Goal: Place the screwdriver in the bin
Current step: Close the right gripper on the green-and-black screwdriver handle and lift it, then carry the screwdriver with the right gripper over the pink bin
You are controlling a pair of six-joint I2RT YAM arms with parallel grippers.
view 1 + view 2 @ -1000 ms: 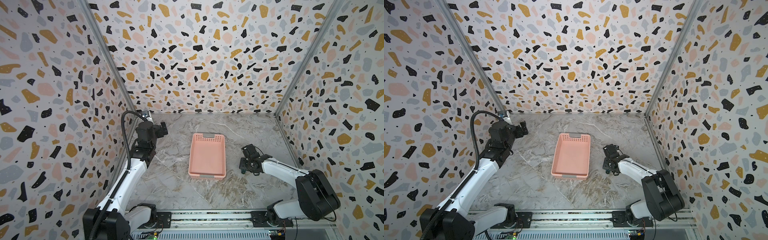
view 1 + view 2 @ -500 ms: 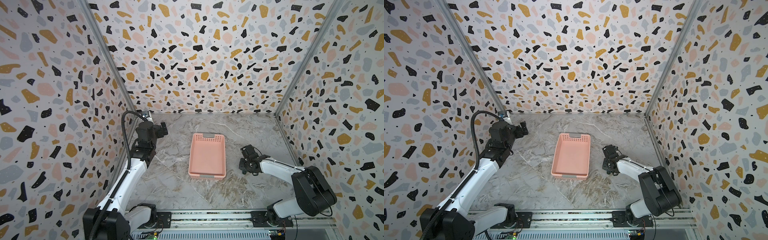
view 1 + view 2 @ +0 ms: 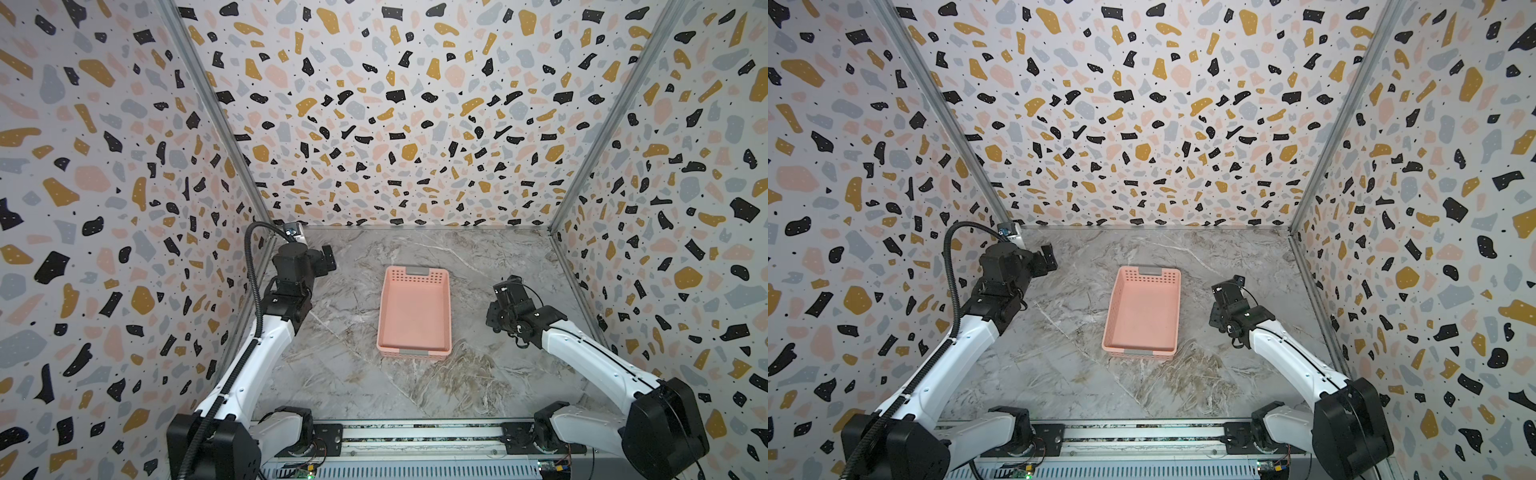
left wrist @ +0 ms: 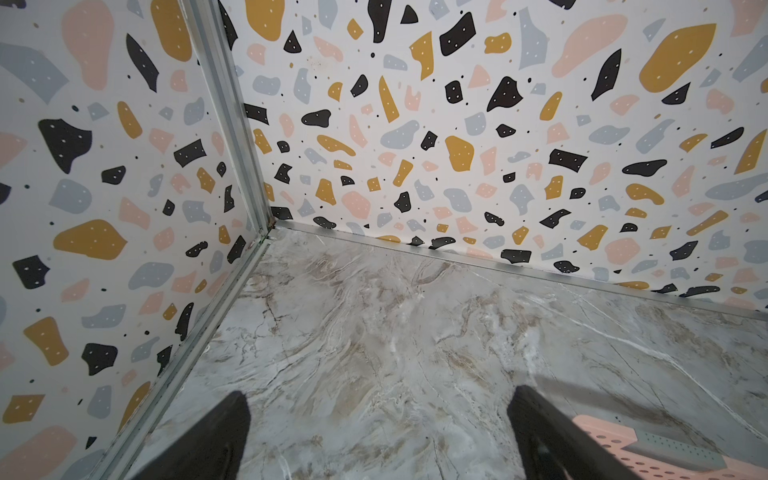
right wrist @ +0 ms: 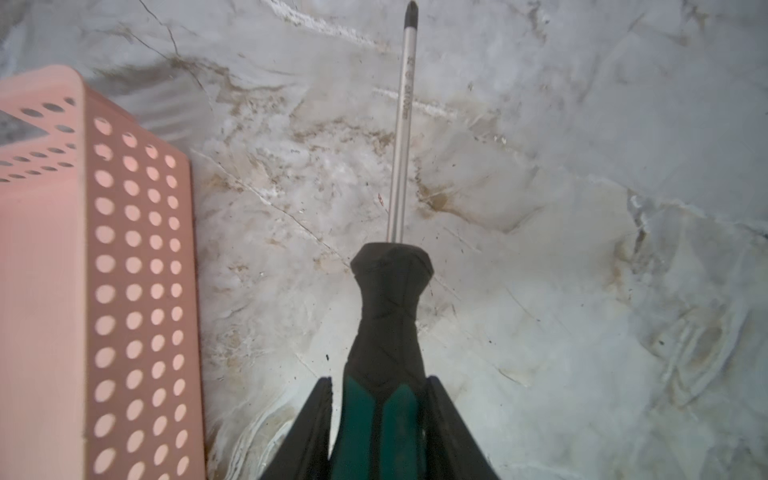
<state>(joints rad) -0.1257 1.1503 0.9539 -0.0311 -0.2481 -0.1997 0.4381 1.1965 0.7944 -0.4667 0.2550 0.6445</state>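
Observation:
Next, I release the screwdriver from my right gripper lengthwise on the middle of the salmon-pink bin's bottom (image 3: 414,316).
The screwdriver (image 5: 386,324) has a black and teal handle and a thin metal shaft that points away over the marble table. My right gripper (image 5: 380,384) is shut on the teal part of its handle, low over the table to the right of the bin (image 5: 137,291). In both top views my right gripper (image 3: 495,324) (image 3: 1214,322) covers the screwdriver. The salmon-pink bin (image 3: 414,309) (image 3: 1142,307) stands empty at the table's middle. My left gripper (image 4: 379,392) is open and empty, raised near the back left corner (image 3: 328,257).
Patterned walls (image 3: 415,124) close in the table on the left, back and right. The right arm (image 3: 590,357) reaches in from the front rail (image 3: 415,432). A corner of the bin (image 4: 602,453) shows in the left wrist view.
My right gripper has shut on the screwdriver's handle and its arm has shifted a little. The left arm and the bin have not moved.

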